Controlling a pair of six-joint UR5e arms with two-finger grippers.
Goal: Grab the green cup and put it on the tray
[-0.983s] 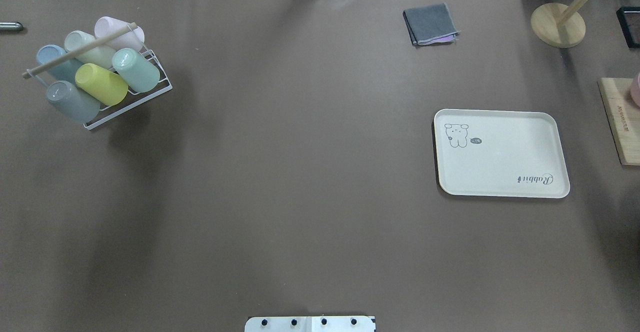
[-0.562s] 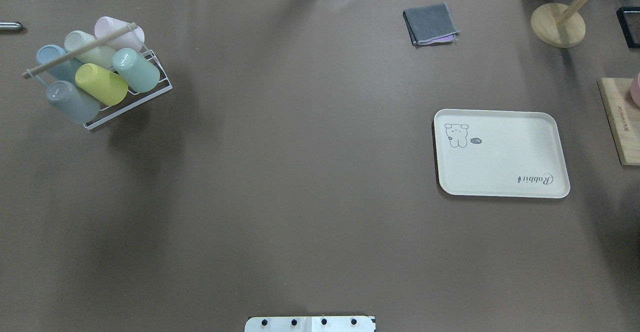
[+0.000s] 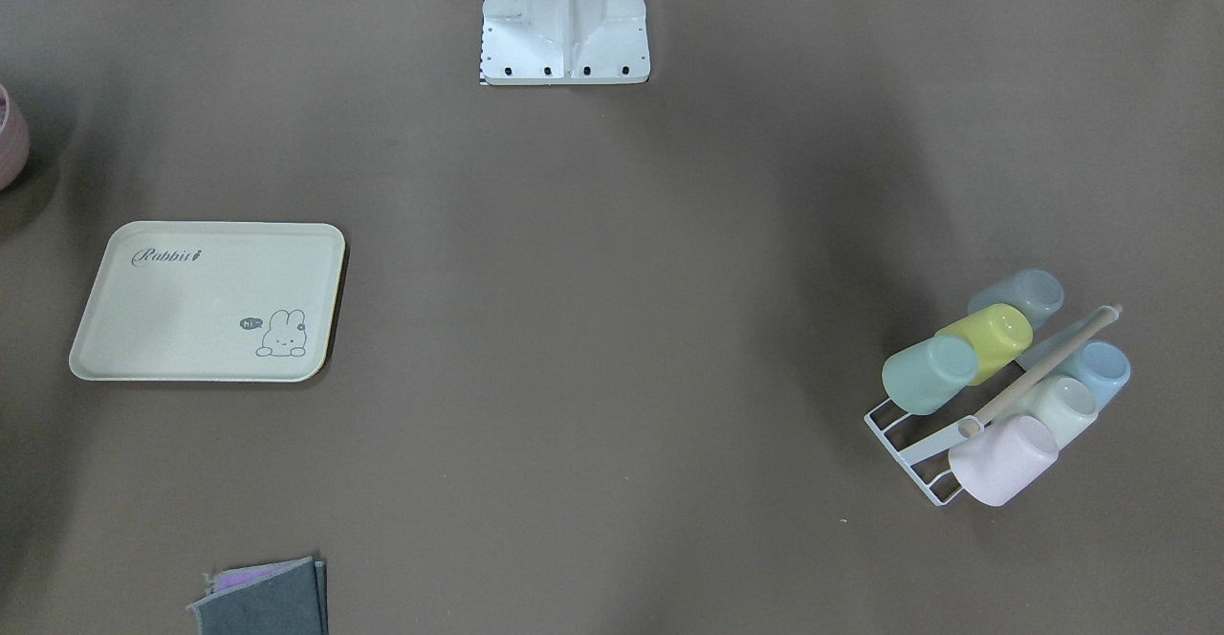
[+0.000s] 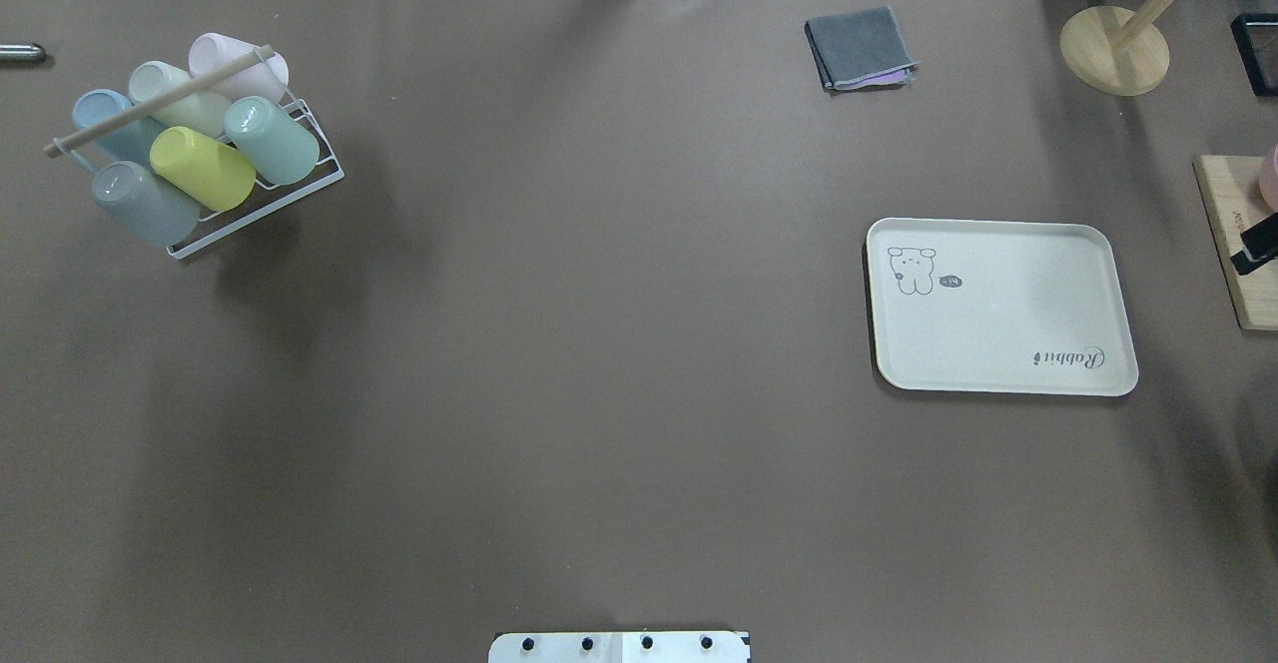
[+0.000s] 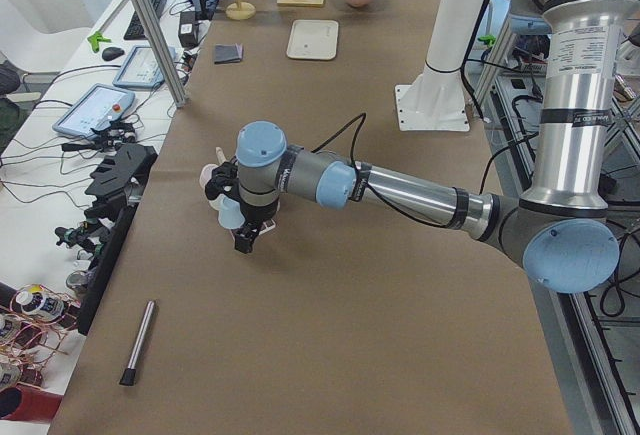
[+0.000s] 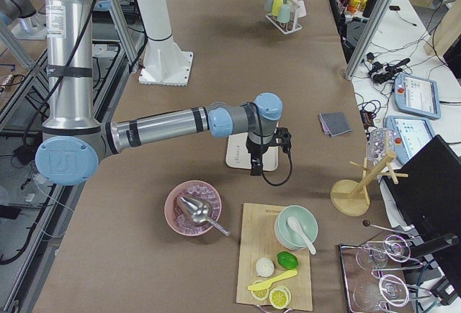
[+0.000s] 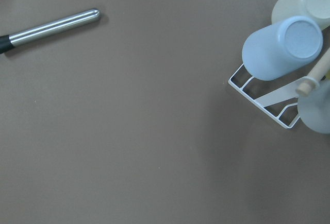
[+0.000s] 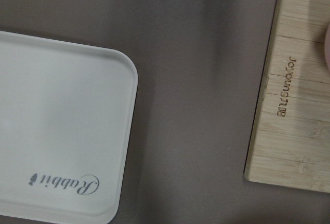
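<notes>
The robot's right gripper will close on the middle of the short edge (image 3: 94, 295) (image 8: 128, 137) of the cream tray, on the side facing the bamboo board.
The green cup (image 4: 272, 140) is a mint tumbler lying bottom-up in a white wire rack (image 4: 300, 189) at the table's far left, next to the yellow-green cup (image 4: 203, 168). It also shows in the front view (image 3: 929, 374). The cream Rabbit tray (image 4: 998, 306) lies flat on the right with nothing on it. My left gripper (image 5: 244, 243) hangs just beside the rack, and I cannot tell whether it is open. My right gripper (image 6: 253, 168) hovers by the tray's right edge; only a dark tip (image 4: 1256, 244) of it shows from overhead, its state unclear.
A bamboo board (image 4: 1238, 244) lies right of the tray, with a pink bowl (image 6: 192, 207) near it. A folded grey cloth (image 4: 861, 47) and a wooden stand (image 4: 1113, 49) are at the back right. A metal rod (image 7: 51, 26) lies left of the rack.
A dark tip of my right gripper has come into the overhead view at the right edge, over the bamboo board. The cups and the tray have not moved.
</notes>
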